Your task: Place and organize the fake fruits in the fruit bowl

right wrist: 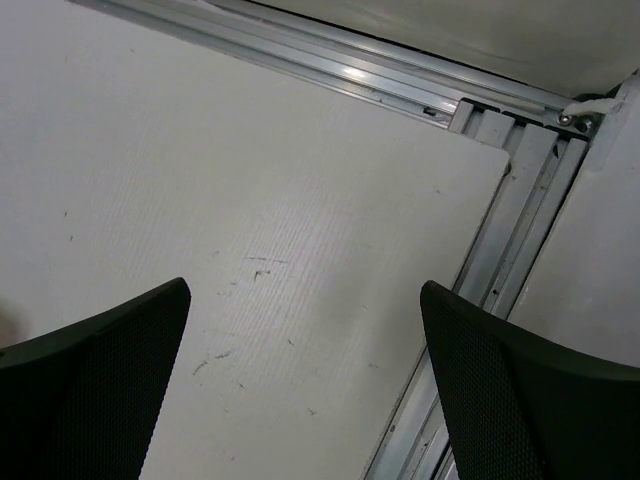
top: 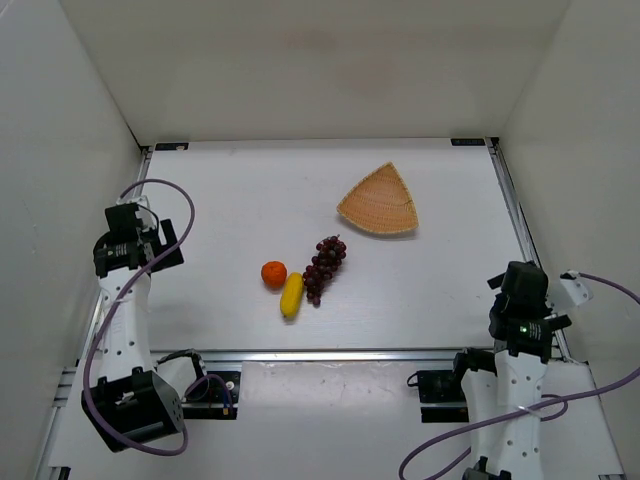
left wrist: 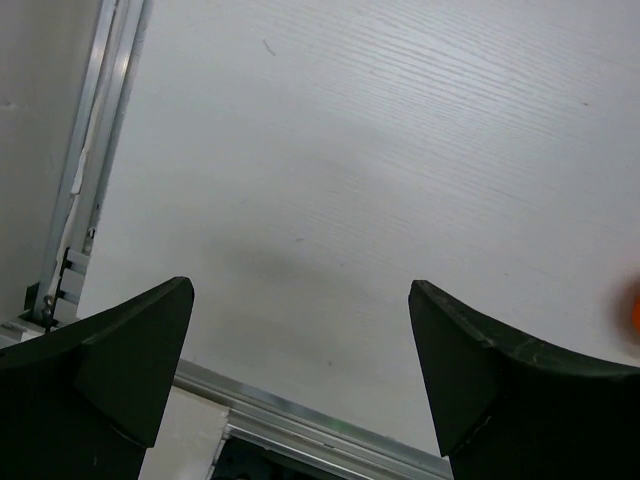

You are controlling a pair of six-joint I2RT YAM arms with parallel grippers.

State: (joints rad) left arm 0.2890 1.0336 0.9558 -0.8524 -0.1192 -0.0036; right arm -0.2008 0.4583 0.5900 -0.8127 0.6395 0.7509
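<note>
The robot's left gripper needs to next go to the round orange beside the long yellow fruit and close on the orange's sides (top: 273,274) (left wrist: 636,315).
Near the middle of the white table lie the three fake fruits: a round orange (top: 274,274), a long yellow fruit (top: 291,295) just right of it, and a dark purple bunch of grapes (top: 325,268) beside that. The fruit bowl (top: 379,202), a tan fan-shaped wicker basket, stands empty further back and to the right. My left gripper (left wrist: 300,340) hovers open over bare table at the left edge, with a blurred sliver of the orange (left wrist: 634,310) at the far right of its wrist view. My right gripper (right wrist: 305,340) is open over the table's right corner, holding nothing.
An aluminium rail (top: 330,353) runs along the near edge between the arm bases, and another rail (top: 515,215) lines the right side. White walls (top: 60,120) enclose the table on the left, back and right. Purple cables (top: 165,200) loop off the left arm.
</note>
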